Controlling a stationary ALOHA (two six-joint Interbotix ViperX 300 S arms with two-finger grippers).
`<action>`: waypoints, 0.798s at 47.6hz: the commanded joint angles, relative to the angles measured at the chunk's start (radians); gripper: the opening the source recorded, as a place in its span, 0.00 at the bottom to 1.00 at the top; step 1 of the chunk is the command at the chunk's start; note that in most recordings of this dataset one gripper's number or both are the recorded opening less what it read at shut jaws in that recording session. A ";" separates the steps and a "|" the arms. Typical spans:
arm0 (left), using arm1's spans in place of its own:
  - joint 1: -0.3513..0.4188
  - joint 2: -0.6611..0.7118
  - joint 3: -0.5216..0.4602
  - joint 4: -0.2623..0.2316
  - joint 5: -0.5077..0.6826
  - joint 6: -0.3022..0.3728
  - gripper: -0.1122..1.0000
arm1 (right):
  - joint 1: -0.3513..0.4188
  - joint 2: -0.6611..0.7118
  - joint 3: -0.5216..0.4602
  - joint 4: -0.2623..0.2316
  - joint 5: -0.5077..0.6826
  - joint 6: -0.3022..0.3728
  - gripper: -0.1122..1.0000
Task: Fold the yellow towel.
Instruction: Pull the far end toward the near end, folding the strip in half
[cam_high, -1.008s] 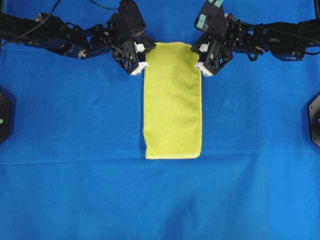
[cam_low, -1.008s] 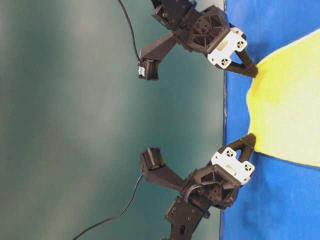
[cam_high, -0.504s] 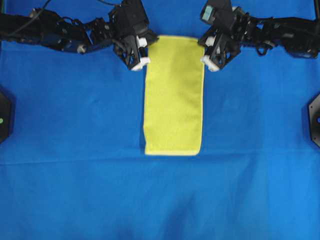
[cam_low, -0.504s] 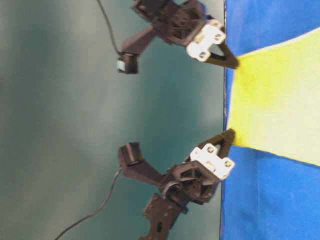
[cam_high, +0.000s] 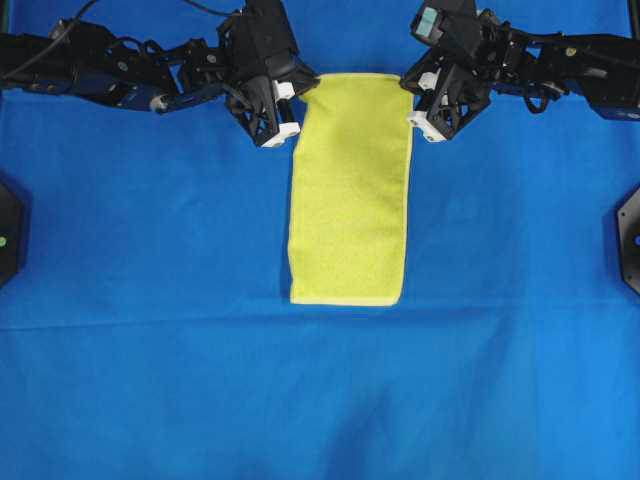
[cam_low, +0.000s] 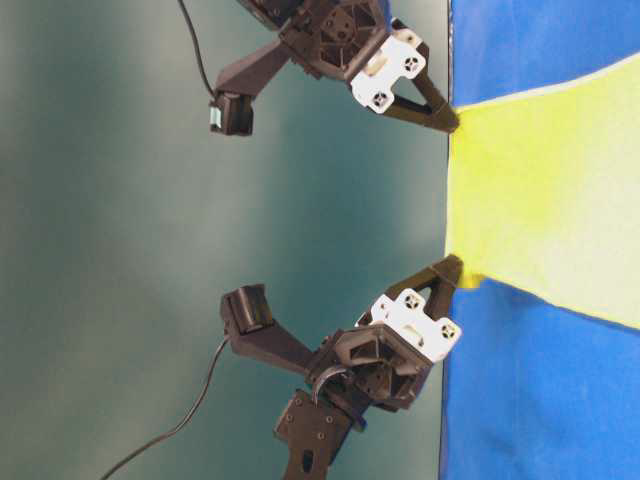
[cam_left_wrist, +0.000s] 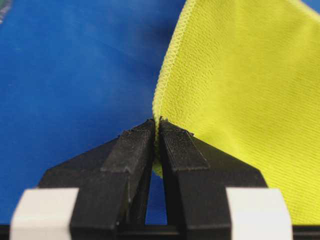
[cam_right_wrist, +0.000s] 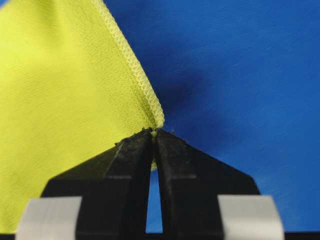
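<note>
Next, my left gripper should carry the yellow towel's far corner over to the near end, so that it will lie on the flat near corner on that gripper's side (cam_high: 295, 298); it's too early to let go.
The yellow towel (cam_high: 350, 190) lies as a long narrow strip on the blue cloth, its near end flat and its far end raised and stretched taut. My left gripper (cam_high: 303, 86) is shut on the far left corner. In the left wrist view its jaws (cam_left_wrist: 159, 122) pinch the stitched hem of the towel (cam_left_wrist: 240, 90). My right gripper (cam_high: 409, 82) is shut on the far right corner. The right wrist view shows it (cam_right_wrist: 154, 132) closed on the hem's tip, the towel (cam_right_wrist: 65, 90) spreading away to the left. In the table-level view the towel (cam_low: 540, 230) spans between both grippers.
A blue cloth (cam_high: 150, 330) covers the whole table. Black fixtures sit at the left edge (cam_high: 8, 232) and the right edge (cam_high: 630, 238). Both arms reach in along the far edge, with cables behind them.
Both grippers have moved toward the far edge with the corners in their grip. The towel's far end went from slack to taut, and its near edge slid a little farther away.
</note>
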 joint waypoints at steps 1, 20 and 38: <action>-0.031 -0.048 0.008 0.002 0.002 0.000 0.14 | 0.038 -0.040 0.008 0.018 -0.002 0.002 0.14; -0.357 -0.126 0.086 0.002 0.127 -0.038 0.14 | 0.324 -0.115 0.084 0.040 0.041 0.144 0.14; -0.551 -0.120 0.067 -0.002 0.241 -0.089 0.14 | 0.525 -0.089 0.072 0.040 0.058 0.279 0.14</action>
